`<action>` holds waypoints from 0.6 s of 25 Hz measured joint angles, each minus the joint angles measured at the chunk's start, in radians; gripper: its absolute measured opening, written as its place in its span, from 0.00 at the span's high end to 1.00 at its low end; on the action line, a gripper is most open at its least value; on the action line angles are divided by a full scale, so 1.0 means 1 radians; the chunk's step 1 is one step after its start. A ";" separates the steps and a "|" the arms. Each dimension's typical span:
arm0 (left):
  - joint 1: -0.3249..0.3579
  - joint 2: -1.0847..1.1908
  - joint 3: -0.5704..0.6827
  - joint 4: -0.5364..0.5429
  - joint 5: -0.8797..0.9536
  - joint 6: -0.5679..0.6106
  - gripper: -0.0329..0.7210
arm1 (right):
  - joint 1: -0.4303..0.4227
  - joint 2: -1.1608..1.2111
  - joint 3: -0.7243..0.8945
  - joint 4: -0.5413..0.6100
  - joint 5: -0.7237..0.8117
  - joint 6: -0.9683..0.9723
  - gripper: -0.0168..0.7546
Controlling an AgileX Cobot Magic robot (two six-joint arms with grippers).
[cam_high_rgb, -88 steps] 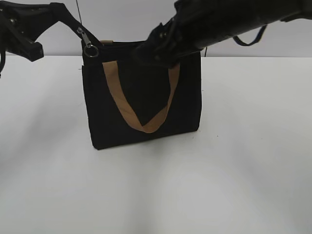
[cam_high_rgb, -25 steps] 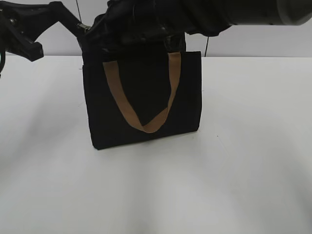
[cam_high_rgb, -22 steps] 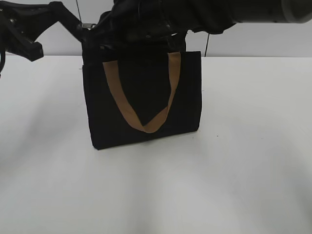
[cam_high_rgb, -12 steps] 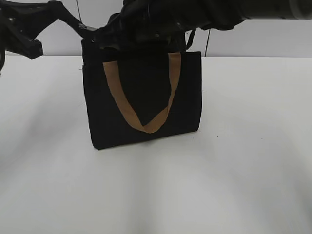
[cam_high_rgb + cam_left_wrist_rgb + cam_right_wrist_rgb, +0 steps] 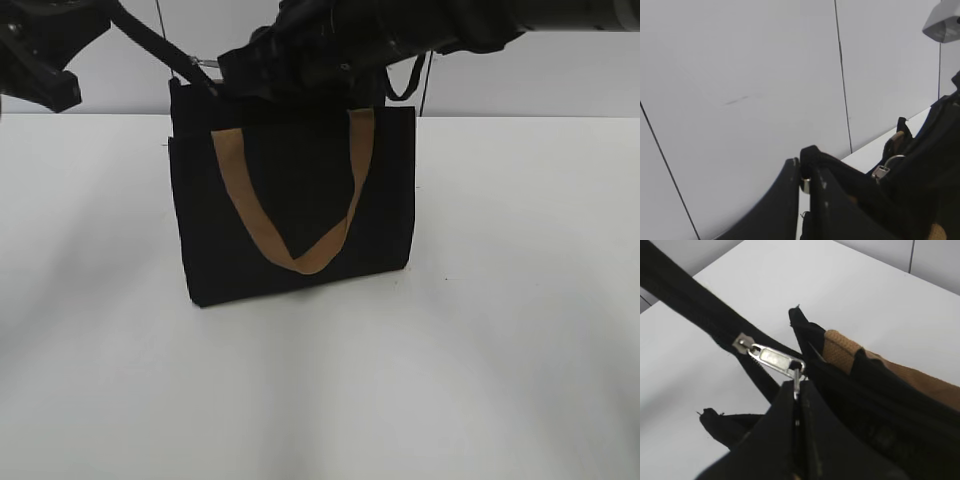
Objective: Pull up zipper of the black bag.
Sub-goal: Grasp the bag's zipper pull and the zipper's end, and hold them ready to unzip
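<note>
My right gripper is going to release its hold on the silver slider above the tan strap's end farthest from my left gripper [image 5: 345, 95].
The black bag [image 5: 300, 200] stands upright on the white table with a tan strap handle [image 5: 290, 255] hanging down its front. Its black zipper tape [image 5: 150, 38] runs off the bag's top left corner, pulled taut up to the left. My left gripper [image 5: 805, 172] is shut on the end of that tape, up at the left edge of the exterior view. The silver slider [image 5: 771, 359] sits on the tape at the bag's corner and also shows in the exterior view [image 5: 205, 63]. My right gripper [image 5: 797, 390] is shut on the slider's ring pull, above the bag's top left.
The white table [image 5: 500, 330] lies around the bag. A pale panelled wall [image 5: 740, 75] stands behind. My right arm [image 5: 400, 35] crosses over the bag's top from the right. The second tan strap [image 5: 850, 357] hangs behind the bag's back edge.
My right arm swung left over the bag's top to the slider at the left corner and closed on the ring pull. In the last half second it drew slightly right; the slider shows again.
</note>
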 joint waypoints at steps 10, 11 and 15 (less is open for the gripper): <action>0.000 -0.003 0.000 -0.033 0.009 0.000 0.93 | -0.066 -0.001 0.000 -0.100 0.095 0.140 1.00; 0.001 -0.003 0.000 -0.033 0.009 0.000 0.93 | -0.072 -0.001 0.000 -0.101 0.101 0.141 1.00; 0.001 -0.003 0.000 -0.033 0.012 0.000 0.93 | -0.095 -0.004 0.000 -0.101 0.127 0.157 1.00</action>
